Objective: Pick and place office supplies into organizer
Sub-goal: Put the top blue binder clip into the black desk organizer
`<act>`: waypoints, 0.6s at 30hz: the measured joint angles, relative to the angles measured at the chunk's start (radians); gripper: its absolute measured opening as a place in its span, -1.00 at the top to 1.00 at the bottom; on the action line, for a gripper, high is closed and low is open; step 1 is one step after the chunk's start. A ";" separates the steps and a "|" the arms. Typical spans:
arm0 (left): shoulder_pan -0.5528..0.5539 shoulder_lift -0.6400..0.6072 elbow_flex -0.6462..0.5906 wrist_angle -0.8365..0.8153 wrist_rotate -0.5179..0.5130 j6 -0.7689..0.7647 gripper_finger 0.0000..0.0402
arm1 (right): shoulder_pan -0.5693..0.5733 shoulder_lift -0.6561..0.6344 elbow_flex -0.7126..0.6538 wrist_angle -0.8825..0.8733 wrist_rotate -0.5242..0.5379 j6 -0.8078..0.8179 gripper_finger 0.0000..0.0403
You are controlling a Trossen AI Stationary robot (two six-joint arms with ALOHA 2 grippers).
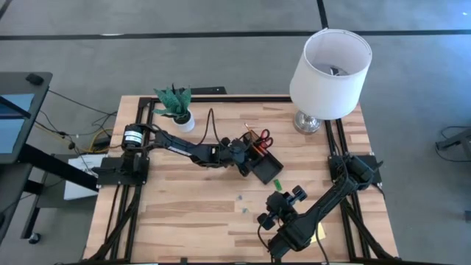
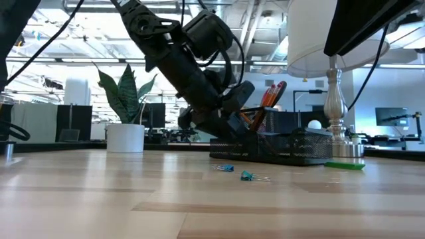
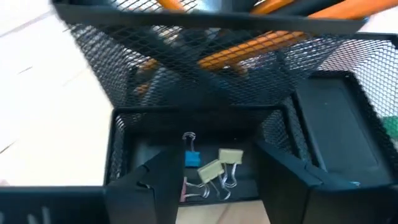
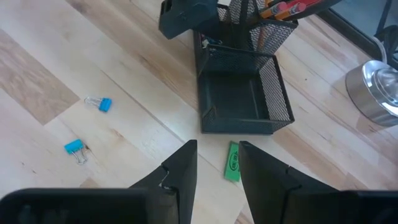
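Observation:
The body of the loose blue clip [image 1: 240, 196] on the wood, the one nearer the black mesh organizer, will be gripped by my left gripper as it closes.
The black mesh organizer [image 1: 263, 168] stands at the table's middle, with red-handled scissors [image 1: 265, 135] and orange pencils [image 3: 249, 50] upright in its tall far cup. Several binder clips [image 3: 211, 169], blue, beige and pink, lie on the floor of a low compartment. My left gripper [image 3: 217, 179] hangs open just over that compartment, slanting down, with the clips lying loose beyond its fingers. My right gripper [image 4: 217, 146] stands open above the table near the front, holding nothing. A green block [image 4: 232, 162] lies flat on the wood just in front of the organizer.
Two blue clips [image 4: 99, 103] [image 4: 74, 148] lie loose on the wood left of the organizer. A yellow pad [image 1: 319, 234] lies under my right arm. A white-shaded lamp [image 1: 331, 70] stands at the far right, a potted plant [image 1: 176, 107] at the far left.

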 joint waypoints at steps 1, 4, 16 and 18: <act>0.000 0.001 0.011 -0.004 0.007 0.006 0.12 | 0.000 0.000 0.000 0.000 0.001 0.000 0.44; -0.007 0.001 0.053 -0.036 0.014 0.022 0.12 | 0.000 0.000 0.000 0.000 0.001 0.000 0.44; -0.181 0.000 0.232 -0.642 -0.041 -0.006 0.19 | 0.027 0.000 0.000 0.000 0.001 0.000 0.44; -0.237 0.000 0.230 -0.708 -0.086 -0.049 0.20 | 0.036 0.000 0.000 0.000 0.001 0.000 0.44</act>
